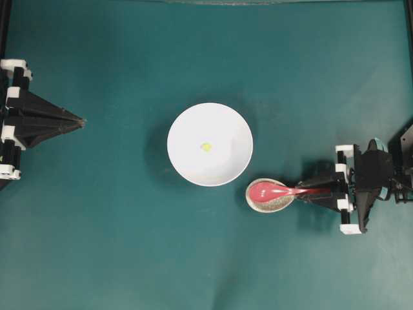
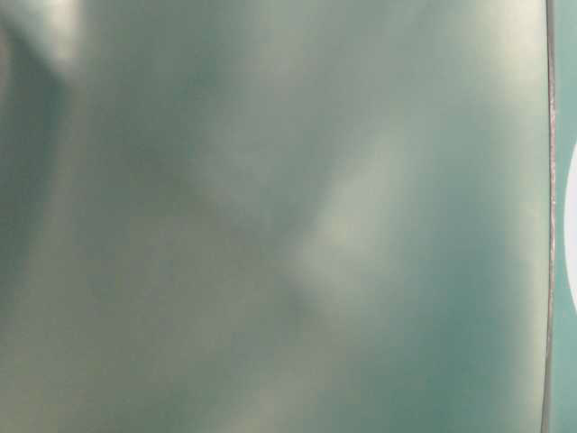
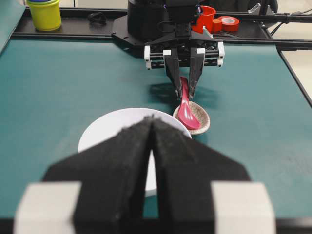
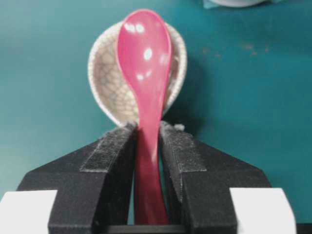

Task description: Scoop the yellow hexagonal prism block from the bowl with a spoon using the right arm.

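Note:
The spoon's scoop tilts over the spoon rest; the right gripper should open, let it settle flat, then regrip its handle (image 1: pixel 299 191) before lifting.
The white bowl (image 1: pixel 193 139) stands mid-table with the tiny yellow hexagonal prism block (image 1: pixel 206 147) near its centre. To the bowl's lower right, the pinkish-red spoon (image 1: pixel 271 191) lies with its scoop in a speckled beige spoon rest (image 1: pixel 268 205). My right gripper (image 1: pixel 303 192) is shut on the spoon's handle. In the right wrist view the spoon (image 4: pixel 144 53) runs between both fingers, and my right gripper (image 4: pixel 147 127) presses it at the tips. My left gripper (image 1: pixel 82 121) is shut and empty at the far left. It hides the block in the left wrist view.
Behind the right arm, beyond the mat's far edge, stand a yellow cup (image 3: pixel 45 13), an orange cup (image 3: pixel 207 17) and a tape roll (image 3: pixel 228 22). The table-level view is a blur of teal.

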